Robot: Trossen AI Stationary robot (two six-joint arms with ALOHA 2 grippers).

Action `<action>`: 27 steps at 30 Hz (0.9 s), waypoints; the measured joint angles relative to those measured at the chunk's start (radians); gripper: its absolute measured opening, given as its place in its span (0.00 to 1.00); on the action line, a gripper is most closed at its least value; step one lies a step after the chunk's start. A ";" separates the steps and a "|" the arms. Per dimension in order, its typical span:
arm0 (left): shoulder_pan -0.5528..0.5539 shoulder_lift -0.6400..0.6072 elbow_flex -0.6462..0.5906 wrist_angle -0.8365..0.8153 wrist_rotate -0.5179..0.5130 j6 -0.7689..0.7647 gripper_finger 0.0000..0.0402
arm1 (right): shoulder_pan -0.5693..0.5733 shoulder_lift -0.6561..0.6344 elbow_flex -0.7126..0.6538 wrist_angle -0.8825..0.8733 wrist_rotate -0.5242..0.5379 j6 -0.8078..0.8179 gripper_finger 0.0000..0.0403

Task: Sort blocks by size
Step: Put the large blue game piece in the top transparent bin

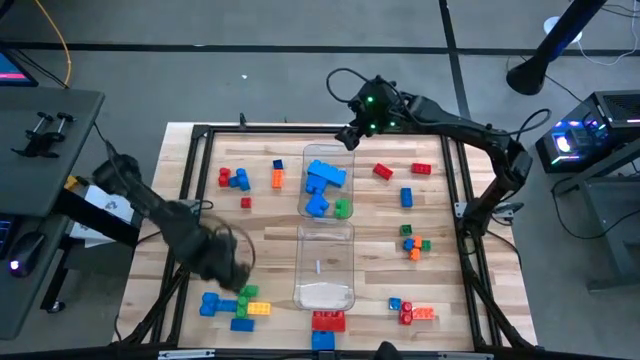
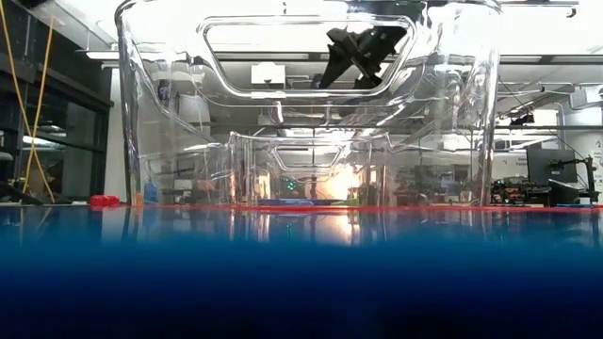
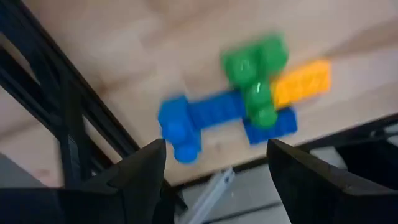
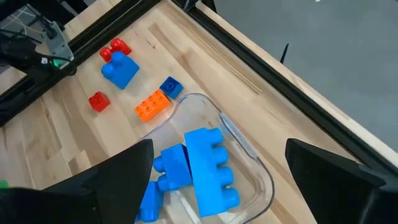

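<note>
I should close my left gripper on the long sides of the blue block [image 1: 208, 304] [image 3: 180, 129] at the outer end of the near cluster, farthest from the orange block.
Studded blocks lie scattered on the wooden table. My left gripper [image 1: 238, 280] is open above the near left cluster [image 1: 240, 305]. In the left wrist view its fingers [image 3: 214, 149] stand apart over a green block [image 3: 255, 74], a blue block [image 3: 199, 115] and an orange block [image 3: 301, 81]. My right gripper [image 1: 347, 137] is open and empty above the far end of the far clear bin [image 1: 328, 152]. That bin holds large blue blocks [image 4: 208, 168] and a green one [image 1: 342, 208]. The right gripper also shows in its wrist view [image 4: 219, 146].
A second clear bin [image 1: 300, 260] stands nearer, in the middle. Red, blue and orange blocks lie at the far left [image 1: 232, 178]. More lie at the right [image 1: 406, 197], near right [image 1: 410, 312] and near edge [image 1: 327, 320]. A black frame [image 1: 200, 130] rims the table.
</note>
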 joint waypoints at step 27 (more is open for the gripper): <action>-0.197 0.067 -0.325 0.400 0.042 -0.445 0.66 | -0.007 0.000 -0.002 0.000 -0.002 0.005 0.90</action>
